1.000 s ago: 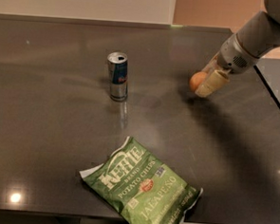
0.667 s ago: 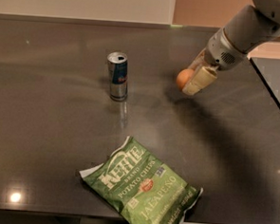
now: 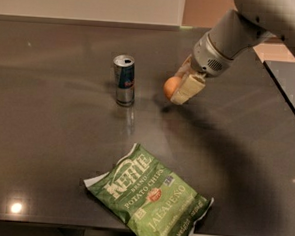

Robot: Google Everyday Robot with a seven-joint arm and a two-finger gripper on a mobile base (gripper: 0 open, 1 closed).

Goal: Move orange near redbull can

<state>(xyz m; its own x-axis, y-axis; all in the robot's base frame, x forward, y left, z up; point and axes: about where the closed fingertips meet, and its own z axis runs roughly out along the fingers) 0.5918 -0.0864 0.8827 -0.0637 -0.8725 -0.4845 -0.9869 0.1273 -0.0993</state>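
My gripper is going to set the orange down on the dark table (image 3: 148, 100) next to the redbull can, on the side that faces my gripper. The orange now hangs just above the table.
The redbull can (image 3: 124, 80) stands upright on the dark table (image 3: 46, 134), left of centre, silver top up. My gripper (image 3: 179, 87) reaches in from the upper right and is shut on the orange (image 3: 171, 86), a small round fruit. The orange hangs just above the table, about a can's height to the right of the can, with a small shadow beneath it. One cream finger (image 3: 188, 89) covers the orange's right side.
A green Kettle jalapeño chip bag (image 3: 150, 198) lies flat near the table's front edge. The table's right edge (image 3: 284, 98) runs diagonally at the right, with a dark surface beyond it. A pale wall runs along the back.
My gripper has carried the orange leftward toward the can over the last second. The can and the chip bag have not moved.
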